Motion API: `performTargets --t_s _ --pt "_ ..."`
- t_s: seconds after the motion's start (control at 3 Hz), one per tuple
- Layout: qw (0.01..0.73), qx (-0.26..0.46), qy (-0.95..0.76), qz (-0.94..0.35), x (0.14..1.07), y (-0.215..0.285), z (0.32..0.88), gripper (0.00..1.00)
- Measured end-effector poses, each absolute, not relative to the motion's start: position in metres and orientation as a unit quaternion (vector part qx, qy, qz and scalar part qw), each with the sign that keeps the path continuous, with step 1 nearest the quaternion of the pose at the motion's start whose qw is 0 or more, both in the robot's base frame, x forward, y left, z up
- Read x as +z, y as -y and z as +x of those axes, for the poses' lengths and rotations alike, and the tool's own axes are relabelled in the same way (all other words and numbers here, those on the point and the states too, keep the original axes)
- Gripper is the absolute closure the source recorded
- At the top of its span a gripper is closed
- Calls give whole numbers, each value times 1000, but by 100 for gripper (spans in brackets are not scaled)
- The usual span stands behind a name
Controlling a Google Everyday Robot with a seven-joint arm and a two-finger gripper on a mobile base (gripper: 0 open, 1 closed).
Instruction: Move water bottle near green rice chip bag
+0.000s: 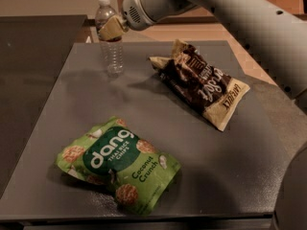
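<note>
The gripper should release the water bottle on the grey table (121, 111) just behind the green rice chip bag.
The water bottle (111, 51) is a small clear ribbed bottle with a white cap, upright at the far left of the grey table (216, 176). My gripper (111, 29) reaches in from the upper right and is shut on the bottle's upper part, over its label band. The bottle's base is at or just above the tabletop; I cannot tell which. The green rice chip bag (117, 169), bright green with white "dang" lettering, lies flat at the near left of the table, well in front of the bottle.
A dark brown and cream snack bag (201, 83) lies at the far right of the table, to the right of the bottle. My arm (230, 13) spans the upper right. The table's left edge borders a darker surface (29, 80).
</note>
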State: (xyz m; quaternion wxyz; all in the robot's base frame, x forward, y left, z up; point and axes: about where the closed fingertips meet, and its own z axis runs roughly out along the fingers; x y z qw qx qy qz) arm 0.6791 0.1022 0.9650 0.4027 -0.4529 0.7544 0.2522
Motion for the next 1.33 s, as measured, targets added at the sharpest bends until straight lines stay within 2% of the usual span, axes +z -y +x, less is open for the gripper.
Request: performTargets --t_s 1.0,1.33 --pt "398 275 -731 -482 972 -37 576 100" --pt "413 273 -714 -496 968 -35 548 100"
